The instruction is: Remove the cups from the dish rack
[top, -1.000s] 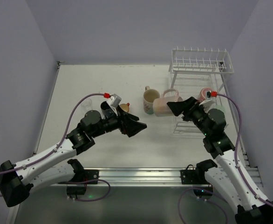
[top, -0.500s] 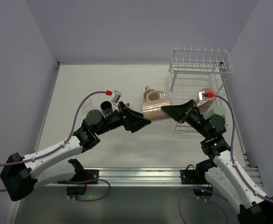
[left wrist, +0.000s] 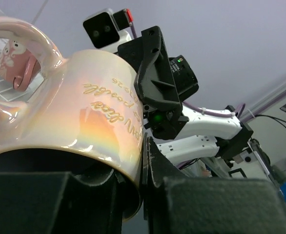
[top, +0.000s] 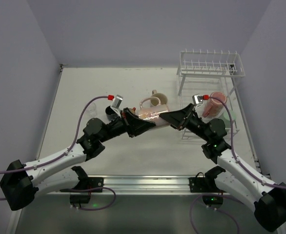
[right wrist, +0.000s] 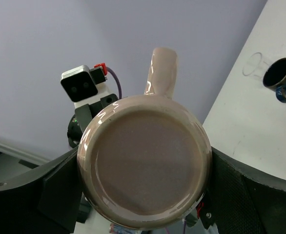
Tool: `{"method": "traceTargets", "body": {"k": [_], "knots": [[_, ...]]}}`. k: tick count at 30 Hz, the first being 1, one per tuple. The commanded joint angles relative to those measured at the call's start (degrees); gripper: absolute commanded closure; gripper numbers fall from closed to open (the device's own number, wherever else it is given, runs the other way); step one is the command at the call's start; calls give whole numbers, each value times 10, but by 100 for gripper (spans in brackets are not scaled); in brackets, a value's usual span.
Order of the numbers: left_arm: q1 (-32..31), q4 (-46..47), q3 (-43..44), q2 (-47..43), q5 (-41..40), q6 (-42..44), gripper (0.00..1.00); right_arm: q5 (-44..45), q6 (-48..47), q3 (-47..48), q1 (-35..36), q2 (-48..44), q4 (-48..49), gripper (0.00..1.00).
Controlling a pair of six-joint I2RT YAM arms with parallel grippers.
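Next, my left gripper sets the pale pink cup, now hanging over the table's middle, down and lets go of it on the table (top: 97,135) in front of the small dark blue cup.
A pale pink cup (top: 150,113) hangs in the air over the middle of the table, held from both sides. My left gripper (top: 148,120) is shut on its rim, one finger inside the mouth and one outside, the wall pinched between them (left wrist: 145,146). My right gripper (top: 166,117) clamps the cup's body near the base (right wrist: 143,170), a finger touching on each side, the handle (right wrist: 161,73) pointing up. The white wire dish rack (top: 209,63) stands at the back right. On its lower shelf sit a red-pink cup (top: 214,104) and a light green cup (top: 230,117).
A cream cup (top: 159,99) stands on the table just behind the held one. A small dark blue cup (top: 109,111) sits by my left wrist, also in the right wrist view (right wrist: 282,75). Side walls close in the table to left and right.
My right arm carried the pale pink cup leftward from the rack to the table's middle. My left gripper moved right to meet it and shut on its rim.
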Motion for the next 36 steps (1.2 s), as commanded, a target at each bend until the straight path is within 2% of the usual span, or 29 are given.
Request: {"method": "traceTargets", "body": {"k": [1, 2, 3, 4, 6, 7, 8, 9, 11, 12, 16, 21, 24, 29, 33, 36], "knots": [[-2, -4, 16, -24, -31, 56, 100, 12, 5, -2, 18, 2, 80, 25], [-2, -25, 20, -39, -51, 65, 100, 13, 3, -3, 19, 2, 74, 10], [-2, -51, 33, -47, -61, 90, 100, 15, -10, -1, 19, -3, 63, 3], [-3, -120, 45, -56, -75, 105, 100, 22, -19, 4, 20, -9, 25, 1], [-2, -215, 101, -80, -132, 167, 100, 32, -67, 15, 19, -33, -29, 1], [-2, -325, 125, -86, -152, 186, 100, 38, -87, 29, 19, -42, -97, 1], [-2, -381, 150, -91, -203, 222, 100, 58, -126, 37, 19, -52, -129, 1], [-2, -494, 193, -91, -229, 239, 100, 69, -147, 42, 20, -72, -162, 1], [-2, -600, 257, -81, -295, 276, 100, 106, -193, 51, 20, -91, -244, 1], [-2, -690, 273, -78, -315, 286, 100, 115, -205, 46, 20, -105, -279, 1], [0, -866, 341, -66, -420, 295, 100, 121, -240, 35, 20, -111, -320, 1], [12, -1025, 376, -34, -462, 270, 100, 119, -253, 18, 21, -129, -321, 1], [40, -1020, 331, -6, -445, 280, 100, 124, -262, 17, 21, -147, -330, 1], [156, -915, 245, 26, -341, 339, 100, 128, -279, 19, 22, -187, -353, 1], [242, -867, 220, 89, -301, 375, 100, 137, -292, 16, 21, -208, -377, 1], [265, -848, 221, 131, -274, 388, 100, 140, -295, 9, 21, -219, -379, 1]]}}
